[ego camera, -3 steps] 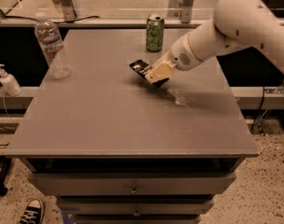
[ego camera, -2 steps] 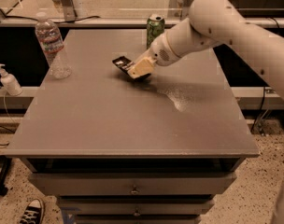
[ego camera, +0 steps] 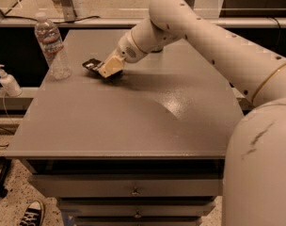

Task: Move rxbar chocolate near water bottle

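I will let the rxbar chocolate go on the grey table (ego camera: 93, 76) next to the foot of the water bottle.
The rxbar chocolate (ego camera: 92, 65), a flat black bar, is held just above the grey table (ego camera: 133, 121), its left end sticking out of my gripper (ego camera: 108, 70). The gripper is shut on the bar; its tan fingers (ego camera: 111, 66) cover the bar's right part. The water bottle (ego camera: 52, 46), clear with a white cap and a red-and-white label, stands upright near the table's left edge, a short way left of the bar and apart from it. My white arm reaches in from the right and fills the right side of the view.
A small white pump dispenser (ego camera: 8, 81) stands on a lower ledge left of the table. Drawers (ego camera: 133, 191) sit under the table front. A shoe (ego camera: 34, 214) lies on the floor at bottom left. The arm hides the back middle of the table.
The gripper has carried the bar leftward across the table, from near the middle to close beside the water bottle. The green can is now hidden behind the arm.
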Controlling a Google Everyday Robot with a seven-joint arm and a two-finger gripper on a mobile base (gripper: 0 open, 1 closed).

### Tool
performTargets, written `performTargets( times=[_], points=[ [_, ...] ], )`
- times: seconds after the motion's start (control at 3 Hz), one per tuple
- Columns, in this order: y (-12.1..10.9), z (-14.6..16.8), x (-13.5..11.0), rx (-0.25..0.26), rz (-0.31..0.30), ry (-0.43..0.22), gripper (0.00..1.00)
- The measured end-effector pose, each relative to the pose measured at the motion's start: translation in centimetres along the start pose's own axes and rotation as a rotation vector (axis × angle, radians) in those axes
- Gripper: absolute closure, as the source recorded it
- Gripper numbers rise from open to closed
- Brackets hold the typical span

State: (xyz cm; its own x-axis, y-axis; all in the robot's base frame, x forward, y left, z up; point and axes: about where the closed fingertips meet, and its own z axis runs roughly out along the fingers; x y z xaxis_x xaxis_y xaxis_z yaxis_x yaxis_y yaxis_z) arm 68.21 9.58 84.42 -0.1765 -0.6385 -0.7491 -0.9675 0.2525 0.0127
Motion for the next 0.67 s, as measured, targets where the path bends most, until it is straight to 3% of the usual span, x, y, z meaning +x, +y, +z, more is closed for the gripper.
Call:
performTargets(
  times=[0.67],
  points=[
    [1.9, 2.8, -3.0, -0.051, -0.075, 0.028, 1.0]
  ],
)
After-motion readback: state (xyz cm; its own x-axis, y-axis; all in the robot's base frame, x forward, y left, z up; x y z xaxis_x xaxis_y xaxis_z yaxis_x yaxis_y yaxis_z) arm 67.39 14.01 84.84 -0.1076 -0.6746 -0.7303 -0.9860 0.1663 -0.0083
